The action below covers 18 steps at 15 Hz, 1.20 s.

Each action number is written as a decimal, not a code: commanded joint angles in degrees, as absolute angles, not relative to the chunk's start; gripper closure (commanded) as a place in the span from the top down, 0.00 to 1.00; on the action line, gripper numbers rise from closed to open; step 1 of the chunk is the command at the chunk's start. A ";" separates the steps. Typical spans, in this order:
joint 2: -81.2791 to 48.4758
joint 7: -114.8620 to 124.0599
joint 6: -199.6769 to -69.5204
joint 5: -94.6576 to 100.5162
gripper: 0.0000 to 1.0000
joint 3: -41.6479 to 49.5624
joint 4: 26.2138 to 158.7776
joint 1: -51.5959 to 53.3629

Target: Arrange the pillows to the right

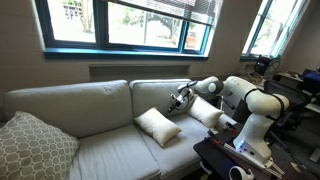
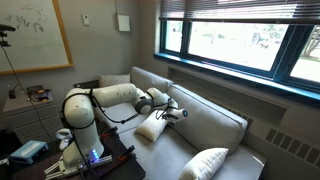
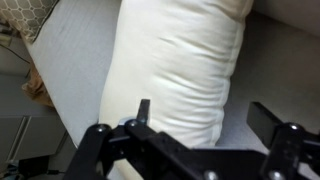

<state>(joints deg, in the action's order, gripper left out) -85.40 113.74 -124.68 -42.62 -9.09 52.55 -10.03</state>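
Observation:
The robot's gripper needs to close on the middle-seat cream pillow's edge (image 1: 173, 123) (image 3: 213, 134), on the side that faces the other cream pillow at the end of the sofa.
Two cream-white pillows lie on the grey sofa. One pillow (image 1: 157, 126) (image 2: 205, 163) leans on the middle seat. The other pillow (image 1: 207, 113) (image 2: 152, 127) lies at the sofa end nearest the robot base. My gripper (image 1: 180, 98) (image 2: 174, 113) hovers above the seat between them, close to the backrest. In the wrist view a cream pillow (image 3: 175, 60) fills most of the picture, with one finger in front of it and one over the seat. The gripper (image 3: 205, 118) is open and holds nothing.
A larger grey patterned pillow (image 1: 30, 145) (image 3: 35, 15) rests at the far end of the sofa (image 1: 100, 150). The robot's base table (image 1: 235, 160) (image 2: 70, 160) stands against the sofa end. Windows run along the wall behind the backrest.

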 commanded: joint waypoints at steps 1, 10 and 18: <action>-85.43 117.40 -129.26 -44.92 1.00 -6.89 56.56 -9.81; -85.61 122.04 -124.54 -44.06 1.00 -5.64 61.26 -7.78; -85.59 122.16 -122.78 -43.79 1.00 -4.94 62.02 -6.33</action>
